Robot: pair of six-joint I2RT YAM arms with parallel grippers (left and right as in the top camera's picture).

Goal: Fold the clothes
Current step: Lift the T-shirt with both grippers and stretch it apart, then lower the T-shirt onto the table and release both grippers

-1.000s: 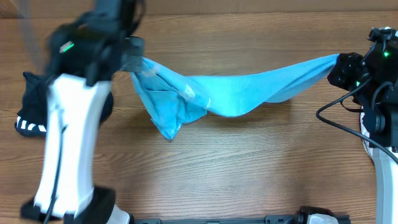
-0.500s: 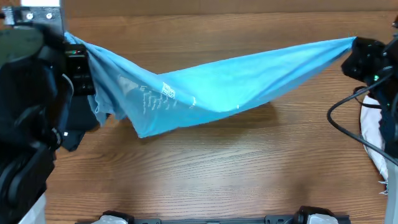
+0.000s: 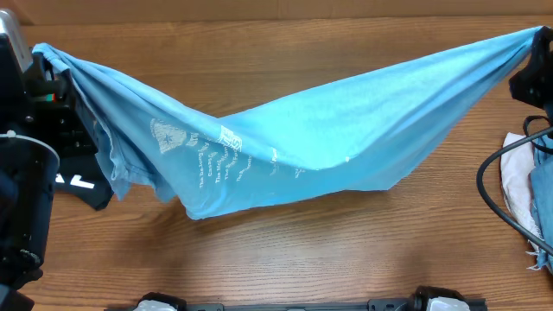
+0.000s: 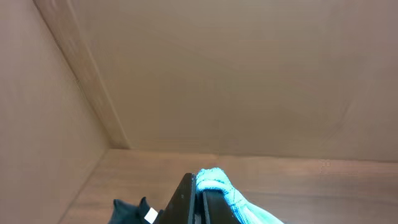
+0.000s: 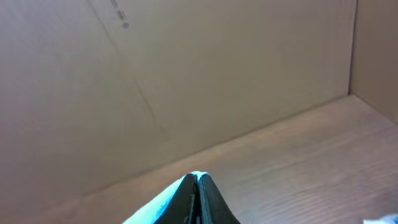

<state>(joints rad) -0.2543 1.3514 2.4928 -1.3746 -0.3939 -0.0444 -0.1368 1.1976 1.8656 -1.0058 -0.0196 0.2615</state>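
The light-blue T-shirt's middle sags, its near corner dangles; I will lay it down, then take that corner (image 3: 389,186) with my right gripper.
The light-blue T-shirt (image 3: 328,130) hangs in the air, stretched across the table, with its faint print (image 3: 212,155) facing up and its middle sagging. My left gripper (image 3: 43,56) is shut on the shirt's left end at the far left. My right gripper (image 3: 529,52) is shut on the right end at the far right. In the left wrist view the bunched blue hem (image 4: 214,180) sticks out beside the closed left gripper (image 4: 199,190). In the right wrist view a sliver of blue cloth (image 5: 158,205) runs out of the closed right gripper (image 5: 196,180). A black garment (image 3: 78,177) lies on the table at the left, partly hidden.
A pile of white and blue cloth (image 3: 527,186) lies at the right edge, under the right arm's cable (image 3: 492,186). Brown cardboard walls (image 4: 249,74) stand around the wooden table (image 3: 302,250). The black garment (image 4: 130,211) also shows low in the left wrist view.
Both grippers have moved outward and upward. The shirt, bunched and narrow a second ago, now spans nearly the whole width and looks larger, nearer the camera.
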